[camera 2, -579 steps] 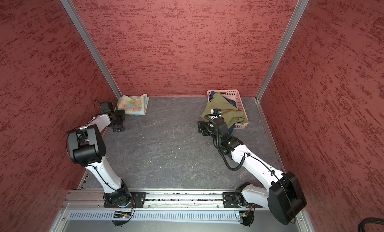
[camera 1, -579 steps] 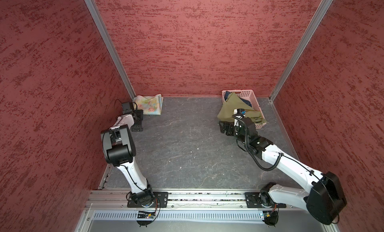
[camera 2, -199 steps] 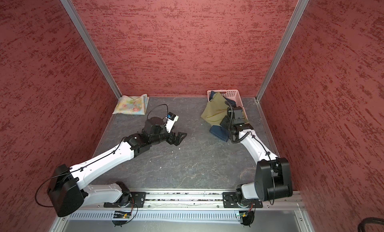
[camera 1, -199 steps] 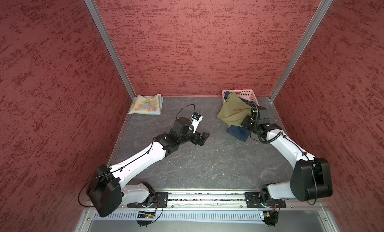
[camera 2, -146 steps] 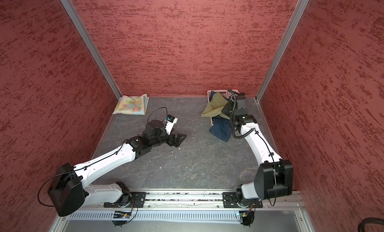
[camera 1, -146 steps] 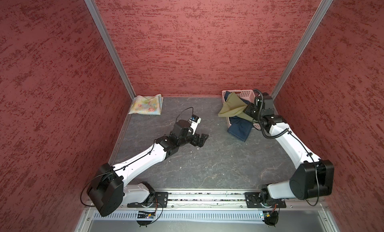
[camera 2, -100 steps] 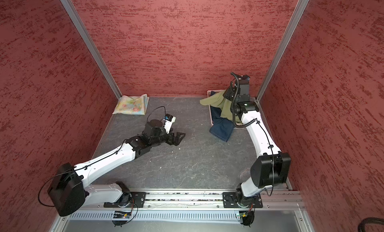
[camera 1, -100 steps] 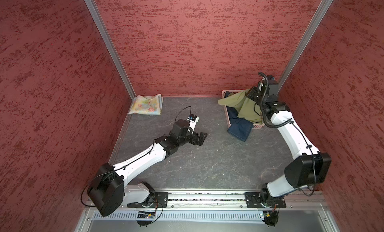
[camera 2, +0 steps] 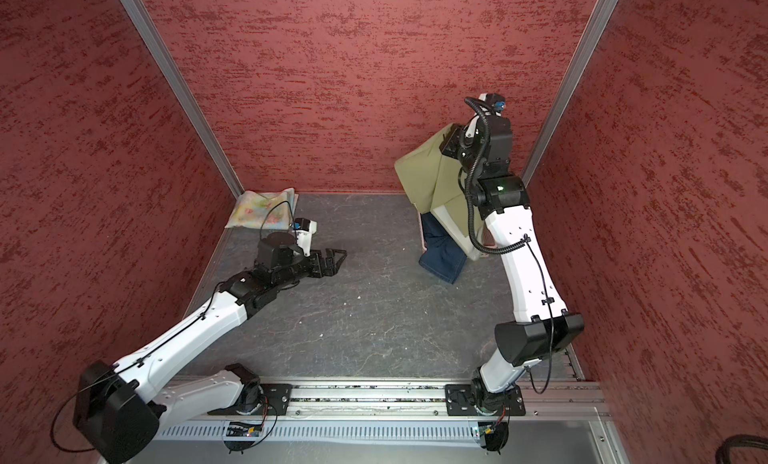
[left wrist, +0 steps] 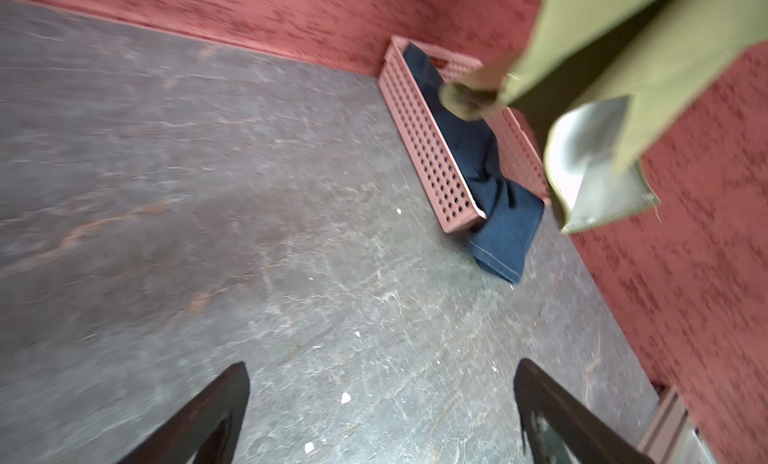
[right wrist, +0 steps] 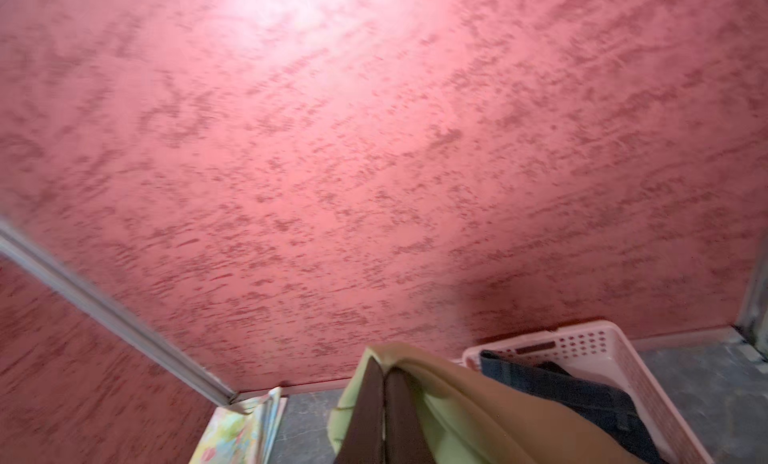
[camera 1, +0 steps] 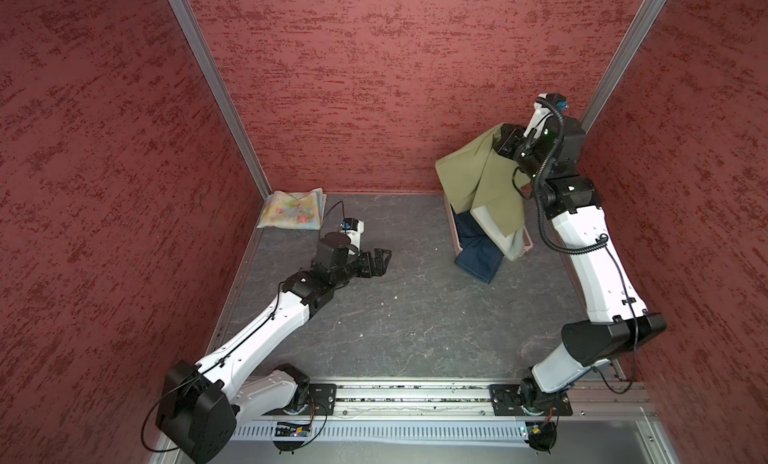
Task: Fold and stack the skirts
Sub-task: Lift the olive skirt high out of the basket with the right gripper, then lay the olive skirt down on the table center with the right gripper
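Observation:
The olive-green skirt, now hanging high over the basket, will be let go by my right gripper on the open table (camera 1: 402,264) between the floral skirt and the basket.
My right gripper (camera 1: 500,139) (right wrist: 384,372) is shut on the olive-green skirt (camera 1: 478,179) (camera 2: 428,175). It holds the cloth high in the back right corner, hanging over the basket. The dark blue denim skirt (camera 1: 478,254) (left wrist: 503,229) lies half in the basket and spills over its near end onto the table. The floral skirt (camera 1: 293,210) (right wrist: 237,433) lies folded in the back left corner. My left gripper (camera 1: 384,258) (left wrist: 380,368) hovers open and empty over the middle of the table, left of the basket.
A pink perforated basket (left wrist: 419,146) (right wrist: 623,358) stands at the back right against the red wall. Red walls with metal corner posts (camera 1: 216,91) close in three sides. A metal rail (camera 1: 415,395) runs along the front edge.
The right arm has risen from basket height to high in the corner, lifting the olive-green skirt off the denim one. The left arm has drawn back a little to the left, toward the floral skirt.

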Action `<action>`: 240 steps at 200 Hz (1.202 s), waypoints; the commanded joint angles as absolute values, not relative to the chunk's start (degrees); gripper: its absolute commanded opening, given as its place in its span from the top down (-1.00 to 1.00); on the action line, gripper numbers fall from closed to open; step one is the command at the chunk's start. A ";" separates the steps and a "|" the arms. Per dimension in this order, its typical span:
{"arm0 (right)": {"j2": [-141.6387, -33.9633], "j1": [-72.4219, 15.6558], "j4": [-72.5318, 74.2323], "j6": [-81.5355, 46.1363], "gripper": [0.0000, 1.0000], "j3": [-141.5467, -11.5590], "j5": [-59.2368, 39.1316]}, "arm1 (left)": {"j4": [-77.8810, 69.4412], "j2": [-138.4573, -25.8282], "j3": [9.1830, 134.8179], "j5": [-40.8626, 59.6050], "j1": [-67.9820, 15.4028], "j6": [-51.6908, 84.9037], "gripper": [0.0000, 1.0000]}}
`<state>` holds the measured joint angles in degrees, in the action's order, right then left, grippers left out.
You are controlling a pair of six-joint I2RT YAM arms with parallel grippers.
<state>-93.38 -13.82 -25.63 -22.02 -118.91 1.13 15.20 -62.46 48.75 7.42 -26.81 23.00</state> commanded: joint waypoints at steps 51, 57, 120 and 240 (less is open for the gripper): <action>-95.66 -30.31 -33.01 -16.66 1.00 -136.82 1.43 | 33.13 -49.09 55.58 5.69 -11.40 26.13 -1.00; -95.55 -30.80 -33.30 -17.10 1.00 -136.75 1.12 | 34.19 -48.46 56.15 5.86 -10.17 26.23 -1.00; -91.33 -31.04 -31.16 -23.88 1.00 -111.54 1.13 | 38.82 -46.63 58.06 7.27 -2.81 27.82 -0.96; -92.28 -23.89 -20.61 -22.57 -0.78 -81.40 -9.92 | 27.60 -67.63 52.00 9.05 -10.36 31.19 -0.93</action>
